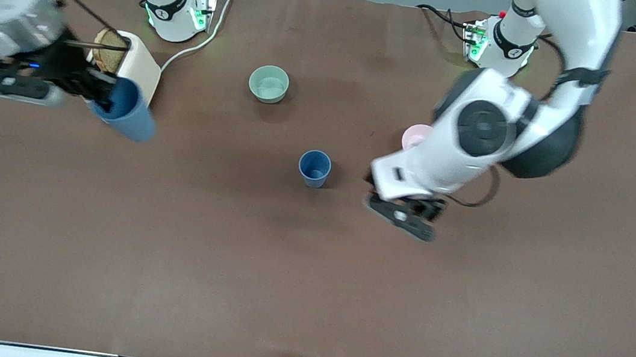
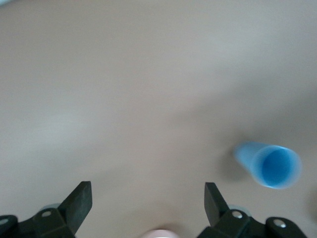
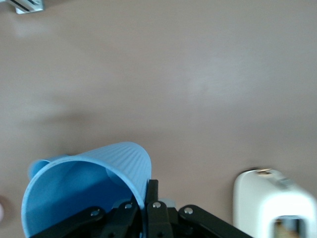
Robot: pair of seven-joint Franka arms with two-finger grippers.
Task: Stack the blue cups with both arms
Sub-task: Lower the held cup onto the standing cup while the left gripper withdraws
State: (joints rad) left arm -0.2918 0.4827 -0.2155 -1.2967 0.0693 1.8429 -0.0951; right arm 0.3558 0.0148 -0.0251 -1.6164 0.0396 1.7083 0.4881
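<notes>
The blue cup in my right gripper, now tilted beside the toaster, will be let go inside the blue cup standing (image 1: 315, 168) (image 3: 41, 166) near the middle of the table.
One blue cup (image 1: 314, 168) stands upright near the table's middle; it also shows in the left wrist view (image 2: 270, 165). My right gripper (image 1: 103, 92) is shut on the rim of the other blue cup (image 1: 127, 111) and holds it tilted in the air beside the toaster, toward the right arm's end. In the right wrist view the fingers (image 3: 151, 196) pinch this cup's wall (image 3: 94, 183). My left gripper (image 1: 404, 214) is open and empty, high over the table beside the standing cup toward the left arm's end; the left wrist view shows it (image 2: 147, 198) with its jaws wide apart.
A mint-green bowl (image 1: 269, 83) sits farther from the front camera than the standing cup. A pink bowl (image 1: 414, 134) is partly hidden by the left arm. A white toaster (image 1: 136, 64) holding bread stands by the right arm's base; it also shows in the right wrist view (image 3: 272, 206).
</notes>
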